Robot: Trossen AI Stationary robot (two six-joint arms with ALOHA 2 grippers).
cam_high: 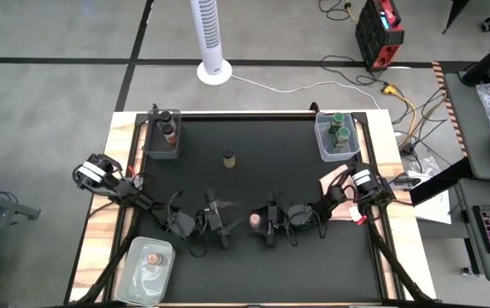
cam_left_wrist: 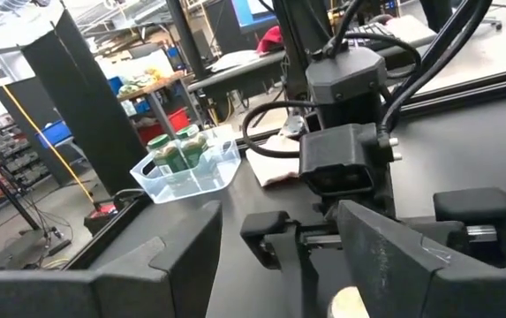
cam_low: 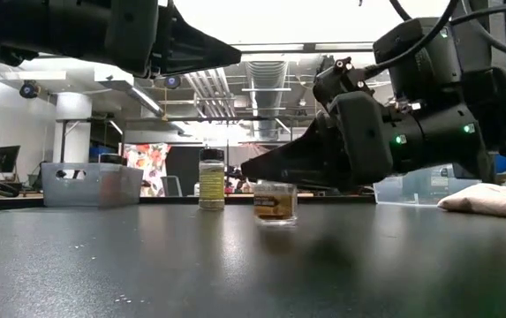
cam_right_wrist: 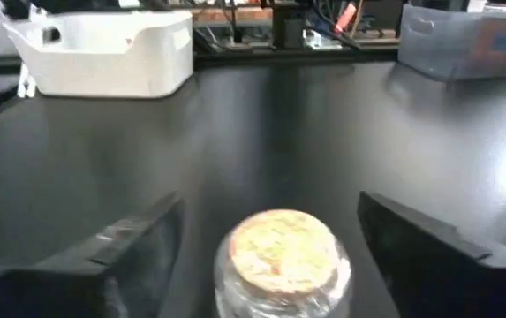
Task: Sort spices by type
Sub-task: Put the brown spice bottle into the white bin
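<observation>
The pinkish-brown-topped jar's tub is beyond my left gripper, so next my right gripper lifts the jar by its glass body (cam_low: pixel 275 207) and hands it to my left gripper.
A pinkish-brown-topped spice jar (cam_high: pixel 253 222) stands upright on the black table near its middle front, seen close in the right wrist view (cam_right_wrist: pixel 281 252) and in the low view (cam_low: pixel 275 201). My right gripper (cam_high: pixel 261 224) (cam_right_wrist: pixel 270 212) is open, with one finger on either side of this jar and a gap to each. My left gripper (cam_high: pixel 226 221) (cam_left_wrist: pixel 279 265) is open just left of the jar, facing the right gripper. A dark-lidded jar (cam_high: pixel 227 156) (cam_low: pixel 211 179) stands alone farther back.
Three clear tubs sit at the table's corners. The far-left tub (cam_high: pixel 162 145) holds dark-lidded jars, the far-right tub (cam_high: pixel 323 141) green-lidded jars (cam_left_wrist: pixel 177 150), and the near-left tub (cam_high: pixel 133 272) a pinkish-topped jar. A pale cloth (cam_low: pixel 491 199) lies at the right edge.
</observation>
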